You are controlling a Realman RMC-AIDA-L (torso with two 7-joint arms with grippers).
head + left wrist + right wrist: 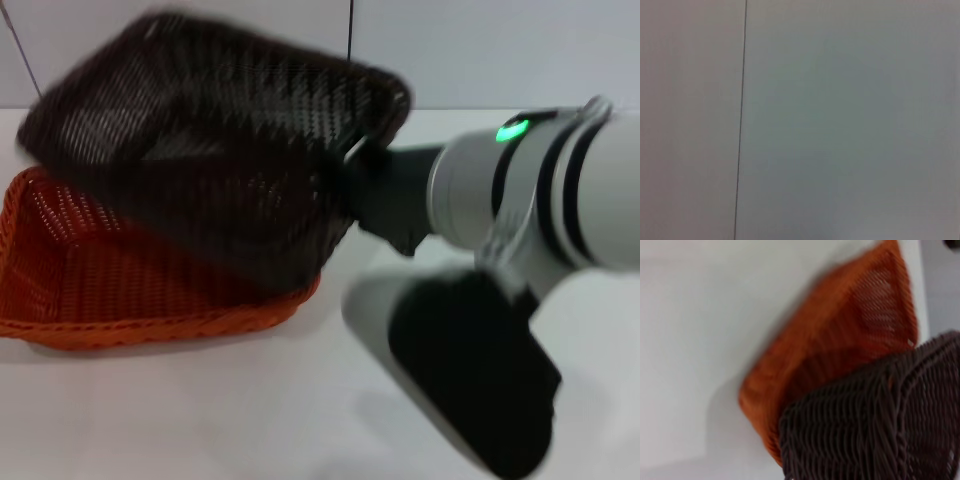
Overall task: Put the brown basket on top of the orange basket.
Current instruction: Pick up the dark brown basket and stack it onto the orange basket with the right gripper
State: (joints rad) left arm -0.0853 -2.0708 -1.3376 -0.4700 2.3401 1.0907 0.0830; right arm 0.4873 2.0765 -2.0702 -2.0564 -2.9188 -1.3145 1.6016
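Note:
My right gripper will let go of the brown basket, nested over the open middle of the orange basket (172, 212) (845, 370).
The orange basket (110, 275) rests on the white table at the left. The brown basket (215, 130) is tilted steeply above it, its low side still in the air over the orange one and its right rim raised. My right gripper (362, 165) is at that raised right rim and holds it; the fingers themselves are hidden by the rim and wrist. The right wrist view shows the brown basket (875, 425) close up over the orange basket (840, 340). The left gripper is out of view; its wrist view shows only a plain wall.
The white table (200, 420) stretches in front of the baskets. A pale wall (480, 50) stands behind. My right arm (520, 200) crosses the right side of the head view, with a dark part of it (470, 370) low at the front right.

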